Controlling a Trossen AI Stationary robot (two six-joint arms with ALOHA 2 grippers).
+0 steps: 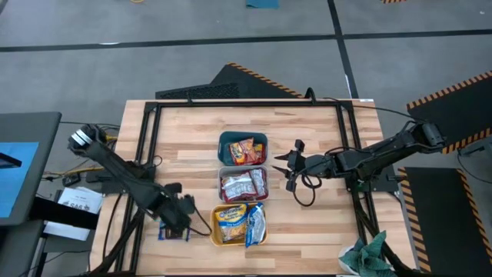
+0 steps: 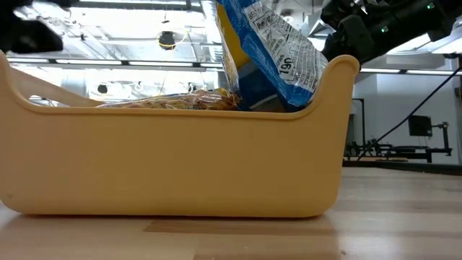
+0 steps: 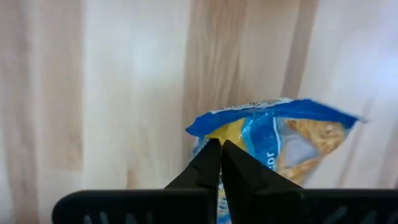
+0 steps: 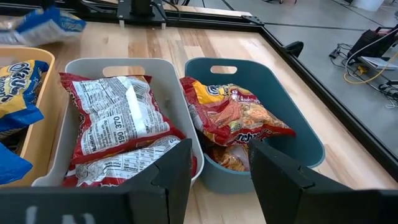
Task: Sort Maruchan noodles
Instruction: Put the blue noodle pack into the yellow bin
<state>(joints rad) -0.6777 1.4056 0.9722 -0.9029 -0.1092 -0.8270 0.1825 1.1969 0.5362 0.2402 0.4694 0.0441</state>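
Note:
The robot's left gripper needs to release the Maruchan noodle packet on the wood [image 1: 203,201] next to the white bin and the orange bin.
A yellow-and-blue Maruchan noodle packet [image 3: 280,134] sits between the shut fingers of my left gripper [image 3: 219,155], which points down over the table's near left part [image 1: 175,225], left of the orange bin [image 1: 217,237]. That bin holds more yellow-and-blue packets [image 1: 242,219], one leaning over its rim [image 2: 278,54]. The white bin [image 4: 155,68] holds red packets with white label panels [image 4: 115,118]. The teal bin [image 4: 305,134] holds red-orange packets [image 4: 233,115]. My right gripper [image 1: 286,165] hovers open to the right of the white and teal bins, holding nothing. My left gripper pinches the packet's middle [image 3: 208,132] between its two fingers, coming from above and pointing down. The rest of the packet sticks out past the fingertips, and it looks lifted off the wood.
The three bins stand in a row from far to near along the table's middle. A green rag [image 1: 369,254] lies at the near right corner. A black frame [image 1: 154,104] runs round the tabletop. Bare wood lies left and right of the bins.

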